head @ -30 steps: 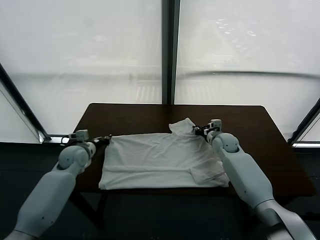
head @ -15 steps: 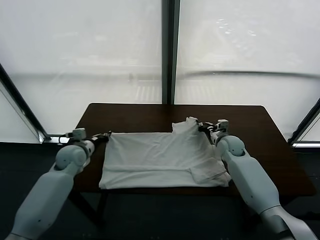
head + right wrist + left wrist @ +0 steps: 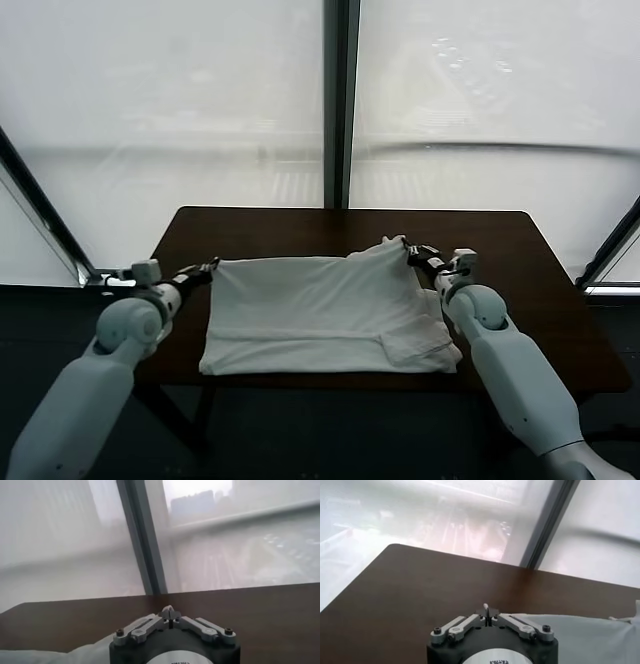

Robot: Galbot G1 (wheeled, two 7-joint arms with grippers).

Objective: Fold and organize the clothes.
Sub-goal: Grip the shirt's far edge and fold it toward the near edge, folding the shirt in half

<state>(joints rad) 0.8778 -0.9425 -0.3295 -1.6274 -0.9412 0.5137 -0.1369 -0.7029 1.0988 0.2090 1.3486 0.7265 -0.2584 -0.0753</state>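
Note:
My left gripper is going to release the far corner of the T-shirt, now pinched in its closed fingers, just behind the T-shirt's near corner on that same side [image 3: 207, 349].
The white wrinkled T-shirt [image 3: 315, 312] lies spread on the dark brown table [image 3: 350, 225], its plain side up, with a folded sleeve at its front right. My left gripper [image 3: 207, 268] is shut on the shirt's far left corner; in the left wrist view [image 3: 486, 609] a sliver of cloth sticks out between its closed fingers. My right gripper [image 3: 410, 251] is shut on the shirt's far right corner, lifted a little; cloth also shows pinched in the right wrist view [image 3: 169, 611]. The far edge runs taut between both grippers.
The table's far half behind the shirt is bare wood. The table's left edge [image 3: 160, 250] lies close by my left gripper. Frosted windows with a dark vertical frame [image 3: 340, 100] stand behind the table.
Both grippers have moved apart, left going left and right going right, still holding the shirt. The shirt's far edge has been stretched out straighter and wider; the right corner is still bunched, pulled up into a peak at my right gripper.

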